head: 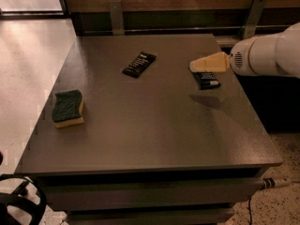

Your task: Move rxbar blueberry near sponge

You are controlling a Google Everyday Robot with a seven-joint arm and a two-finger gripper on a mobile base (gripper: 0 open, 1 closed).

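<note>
Next, my gripper will go down to the middle of the rxbar blueberry [207,74] and close there, between the bar's two ends.
The rxbar blueberry [207,80], a dark navy bar with white print, lies flat near the right side of the grey table [150,125]. My gripper [193,66], cream-coloured on a white arm [267,55], comes in from the right. It hovers just above the bar's far end and hides part of it. The sponge [68,108], dark green on top with a yellow body, lies near the table's left edge, far from the bar.
A black-wrapped bar with white lettering [139,64] lies at the table's back middle. Two metal brackets [116,16] stand against the back wall. A black wheel-like shape [18,207] is on the floor at bottom left. A cable [274,184] runs at bottom right.
</note>
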